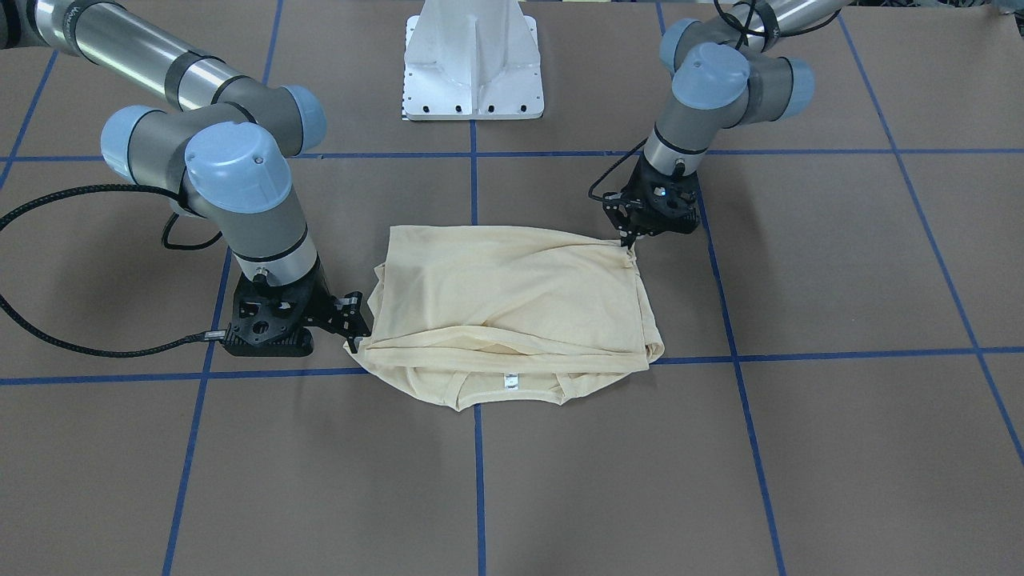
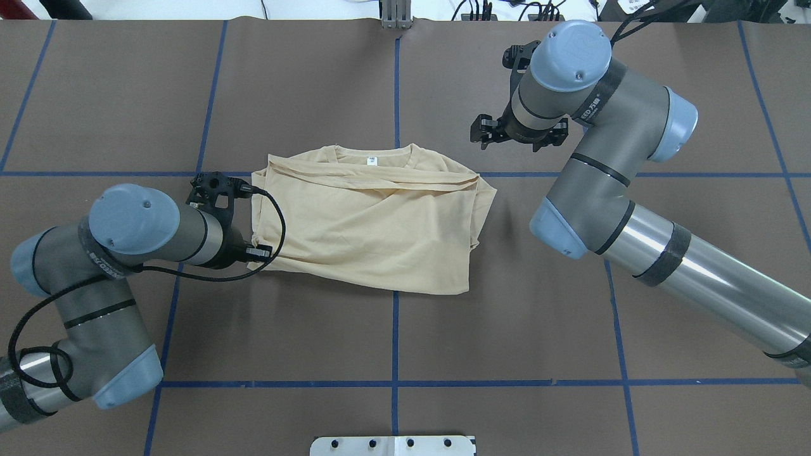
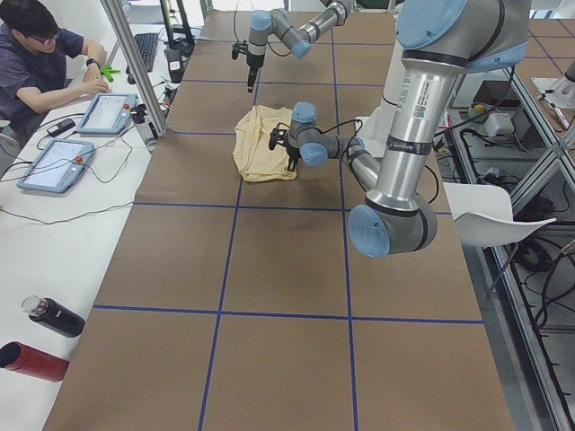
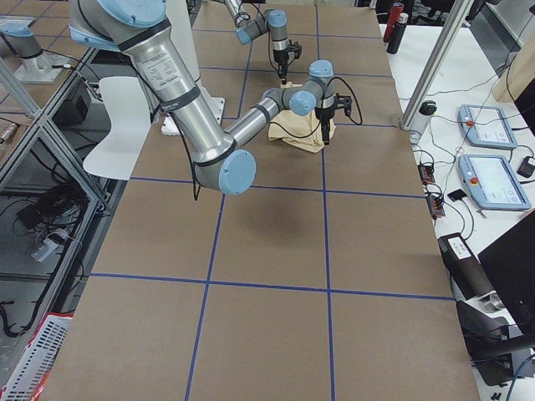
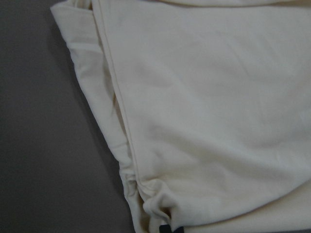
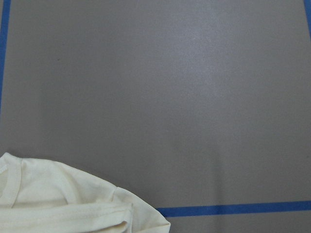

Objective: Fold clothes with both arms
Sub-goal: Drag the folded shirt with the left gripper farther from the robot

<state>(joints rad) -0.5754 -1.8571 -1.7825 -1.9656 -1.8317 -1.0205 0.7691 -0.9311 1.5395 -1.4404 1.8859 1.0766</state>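
Note:
Next, my left gripper releases the shirt's corner beside the blue tape line [image 1: 730,505], farther away from the pedestal base than the collar.
The clothes are one cream-yellow shirt [image 1: 512,296] [image 2: 374,228], lying folded into a rough rectangle mid-table, with its collar and white neck tag [image 1: 510,382] on the side away from the robot. My left gripper [image 1: 630,240] [image 2: 256,248] is shut, pinching the shirt's corner nearest the robot on my left. The left wrist view shows the bunched cloth [image 5: 204,111] at a dark fingertip. My right gripper [image 1: 358,324] hangs open beside the opposite far corner with no cloth in it. Its wrist view shows only that corner [image 6: 58,199] on bare table.
The white pedestal base [image 1: 474,64] stands behind the shirt. Blue tape lines [image 2: 395,329] grid the brown table. A person sits at a side desk [image 3: 54,180] with tablets, and two bottles [image 3: 40,337] lie there. A white curved part of the robot's own stand is beside the table.

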